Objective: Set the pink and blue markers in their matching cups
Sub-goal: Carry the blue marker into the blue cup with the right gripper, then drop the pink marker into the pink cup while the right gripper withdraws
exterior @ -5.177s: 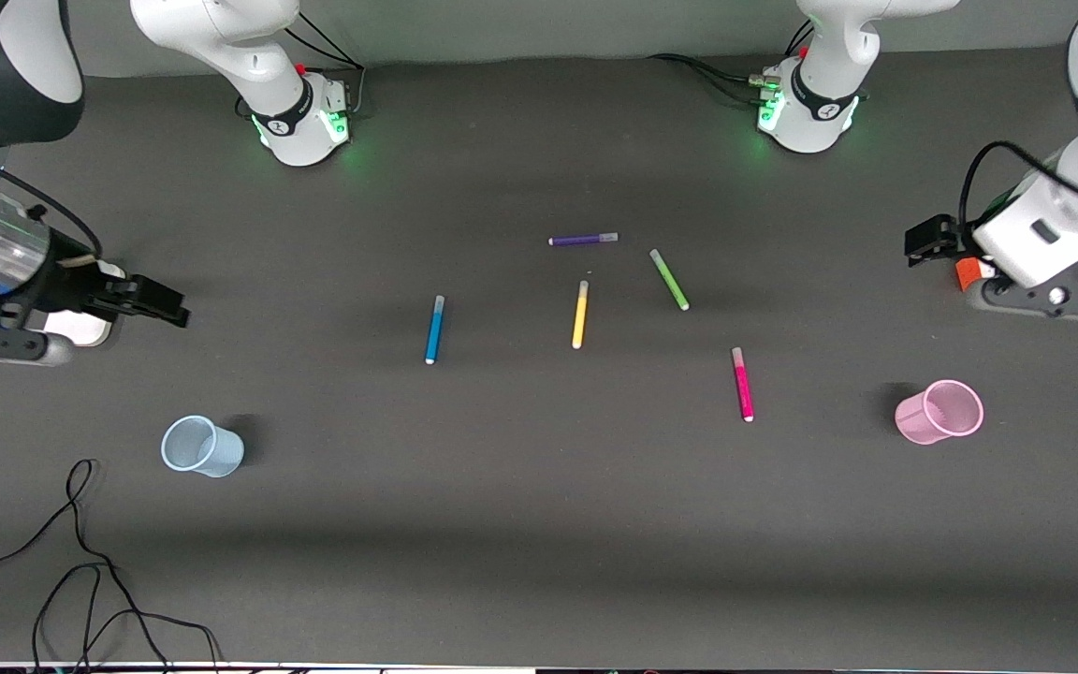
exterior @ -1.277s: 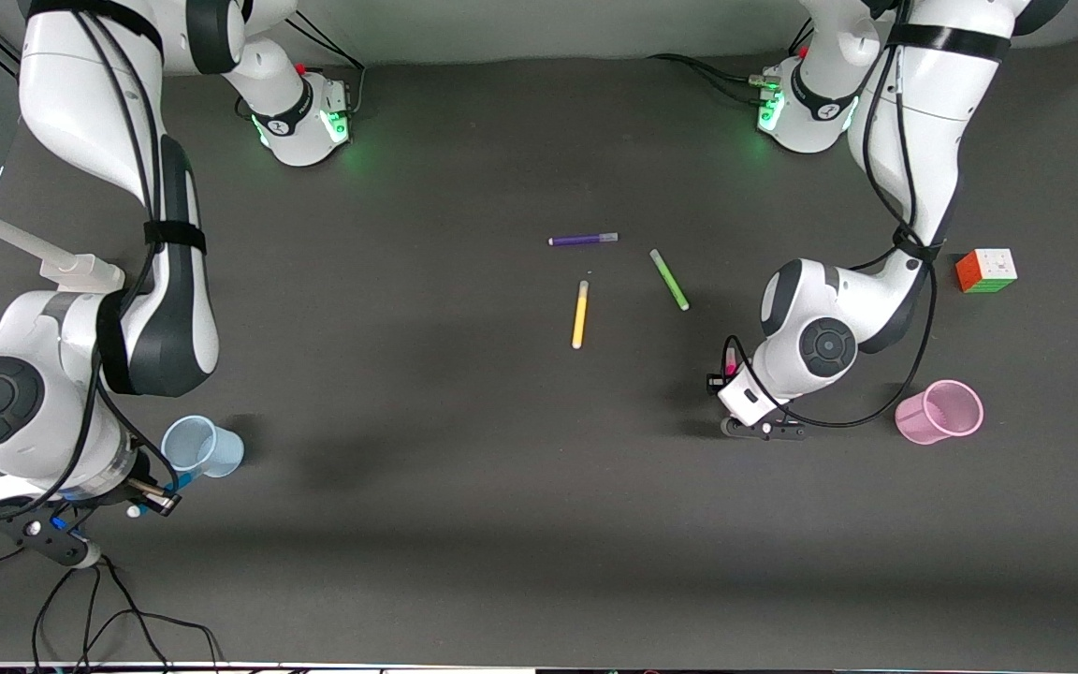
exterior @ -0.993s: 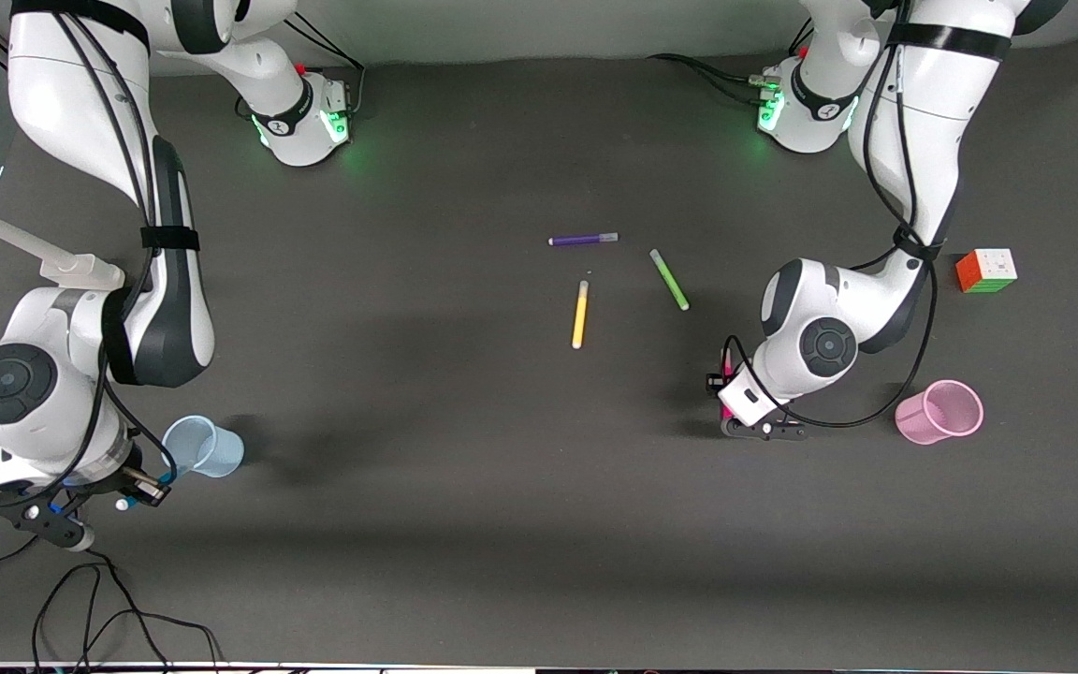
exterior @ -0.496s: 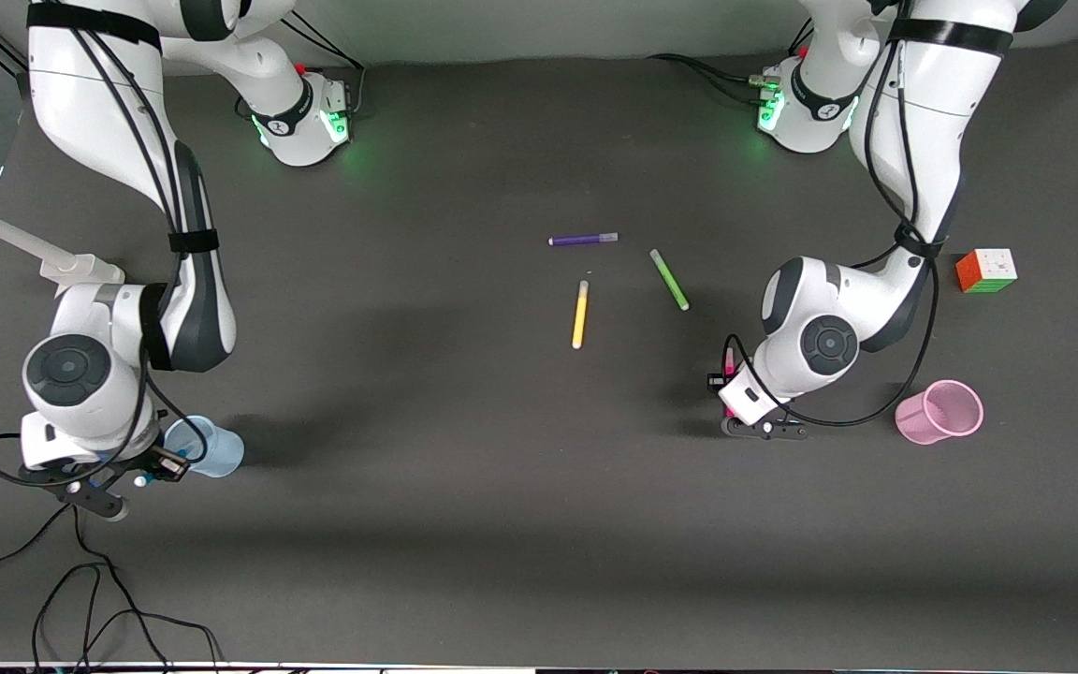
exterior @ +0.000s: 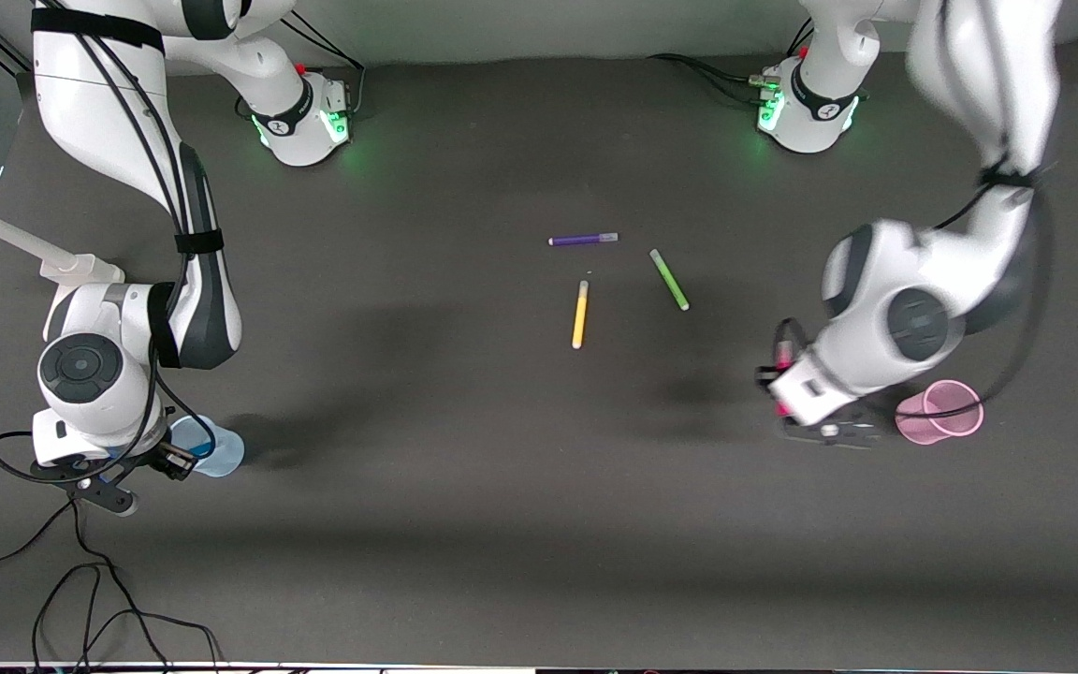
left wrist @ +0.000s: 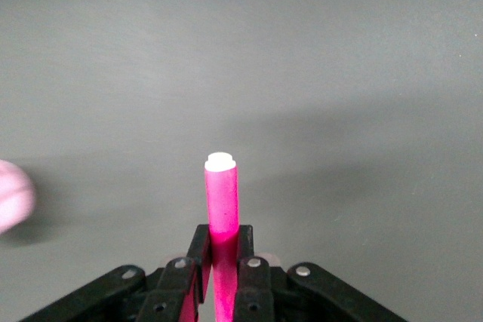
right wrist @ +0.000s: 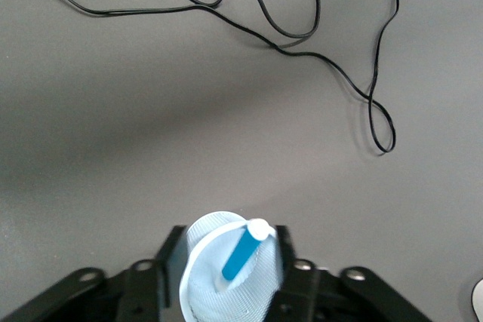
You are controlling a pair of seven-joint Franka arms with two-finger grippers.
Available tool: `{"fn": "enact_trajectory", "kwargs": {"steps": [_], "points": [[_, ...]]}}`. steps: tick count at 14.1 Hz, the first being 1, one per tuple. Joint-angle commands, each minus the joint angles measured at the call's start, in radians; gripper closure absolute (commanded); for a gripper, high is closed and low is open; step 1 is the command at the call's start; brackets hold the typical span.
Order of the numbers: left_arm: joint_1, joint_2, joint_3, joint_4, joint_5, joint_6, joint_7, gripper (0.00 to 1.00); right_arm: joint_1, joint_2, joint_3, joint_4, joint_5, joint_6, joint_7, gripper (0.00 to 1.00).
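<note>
The robot's left gripper should release the pink marker inside the pink cup (exterior: pixel 940 416), against the cup's side that is nearer the pens.
My right gripper (right wrist: pixel 228 250) is open over the pale blue cup (right wrist: pixel 226 277), with a finger on each side of its rim. The blue marker (right wrist: pixel 241 253) stands inside that cup and leans on the rim, white end up. In the front view the blue cup (exterior: pixel 219 453) sits near the right arm's end, partly under my right gripper (exterior: pixel 179 457). My left gripper (left wrist: pixel 220 235) is shut on the pink marker (left wrist: pixel 221 194) and holds it above the table. In the front view my left gripper (exterior: pixel 782 398) carries the pink marker (exterior: pixel 783 358) beside the pink cup (exterior: pixel 946 412).
A yellow pen (exterior: pixel 580 315), a green pen (exterior: pixel 669 279) and a purple pen (exterior: pixel 583 240) lie at mid-table. Black cables (exterior: pixel 80 580) trail near the front edge at the right arm's end and also show in the right wrist view (right wrist: pixel 302 28).
My right gripper moved over the blue cup and let the blue marker go into it. My left gripper lifted the pink marker off the table and carried it toward the pink cup.
</note>
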Motion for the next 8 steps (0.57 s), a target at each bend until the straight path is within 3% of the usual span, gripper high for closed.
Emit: {"fn": "enact_trajectory", "kwargs": {"steps": [1, 5, 8], "points": [[0.059, -0.055, 0.038, 0.021, 0.021, -0.051, 0.268, 1.0, 0.019, -0.044, -0.012, -0.022, -0.031, -0.003, 0.034, 0.0], [0.217, -0.065, 0.036, 0.015, -0.014, 0.012, 0.59, 1.0, 0.012, -0.081, -0.009, 0.05, -0.019, -0.144, 0.002, 0.0], [0.297, -0.02, 0.035, -0.008, -0.181, 0.139, 0.901, 1.0, 0.015, -0.115, -0.001, 0.056, -0.016, -0.161, -0.073, 0.0]]}}
